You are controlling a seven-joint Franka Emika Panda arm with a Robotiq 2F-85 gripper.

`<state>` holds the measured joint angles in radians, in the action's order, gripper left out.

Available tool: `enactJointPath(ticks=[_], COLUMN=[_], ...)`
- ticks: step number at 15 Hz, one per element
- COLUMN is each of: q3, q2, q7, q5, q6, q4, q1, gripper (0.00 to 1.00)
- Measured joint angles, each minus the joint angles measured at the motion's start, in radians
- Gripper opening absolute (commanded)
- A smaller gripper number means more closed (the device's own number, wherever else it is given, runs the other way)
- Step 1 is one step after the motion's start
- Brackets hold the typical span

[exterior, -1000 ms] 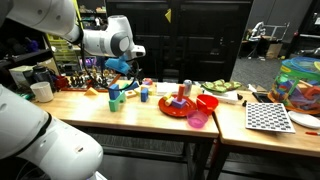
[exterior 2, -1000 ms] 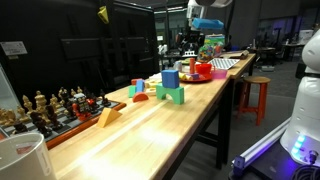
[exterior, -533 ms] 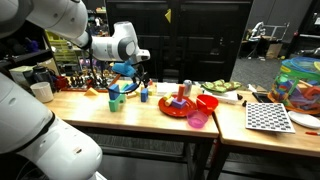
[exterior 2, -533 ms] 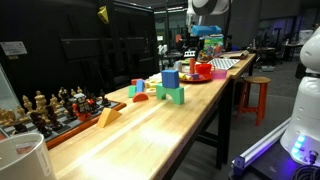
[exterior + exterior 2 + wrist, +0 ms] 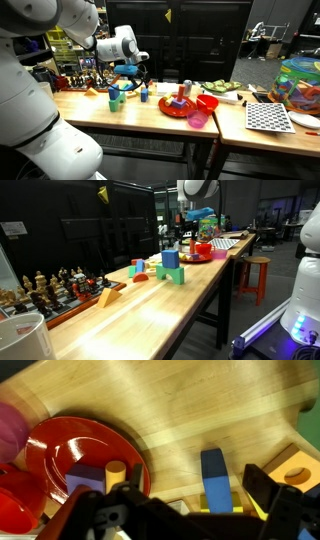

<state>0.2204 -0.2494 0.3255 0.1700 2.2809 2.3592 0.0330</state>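
The robot's gripper will next move to the top of the upright blue block (image 5: 144, 89) (image 5: 217, 492), between the red plate and the green block, and close there.
My gripper (image 5: 132, 78) hangs open and empty above the wooden table (image 5: 90, 108), between a group of coloured blocks (image 5: 115, 96) and a red plate (image 5: 178, 106). In the wrist view the dark fingers (image 5: 180, 510) are spread wide over a blue block (image 5: 213, 478). A yellow block with a round hole (image 5: 296, 468) lies to its right. The red plate (image 5: 70, 445) on the left carries a yellow-orange foam cylinder (image 5: 116, 469) and a purple block (image 5: 84, 480). In an exterior view the gripper (image 5: 205, 222) is far down the table, above the blocks (image 5: 170, 266).
A red bowl (image 5: 207, 102) and a pink bowl (image 5: 197, 119) stand by the plate. A checkered board (image 5: 268, 117) lies on the adjoining table. A chess set (image 5: 60, 285) and a white mug (image 5: 25, 335) are at the near end. A mug (image 5: 42, 91) stands at the back.
The arm has moved slightly toward the plate side and come lower. The gripper stays open. Nothing on the table has moved.
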Motion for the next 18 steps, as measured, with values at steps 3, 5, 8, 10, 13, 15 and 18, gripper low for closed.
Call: enactJointPath(ticks=[3, 5, 8, 10, 13, 15, 18], q3=[0.001, -0.001, -0.005, -0.009, -0.03, -0.046, -0.06], q2=[0.011, 0.012, 0.018, 0.029, 0.062, 0.098, 0.169], q7=[0.0, 0.0, -0.047, -0.087, -0.151, -0.198, -0.256], q5=[0.003, 0.003, 0.004, 0.004, -0.006, -0.022, -0.048], q6=[-0.013, -0.013, 0.004, 0.03, 0.063, 0.08, 0.086], q4=[-0.013, -0.013, -0.013, -0.014, -0.03, -0.055, -0.117], q1=[0.002, 0.003, 0.011, 0.014, 0.016, 0.02, 0.027], gripper=[1.0, 1.0, 1.0, 1.0, 1.0, 1.0, 1.0])
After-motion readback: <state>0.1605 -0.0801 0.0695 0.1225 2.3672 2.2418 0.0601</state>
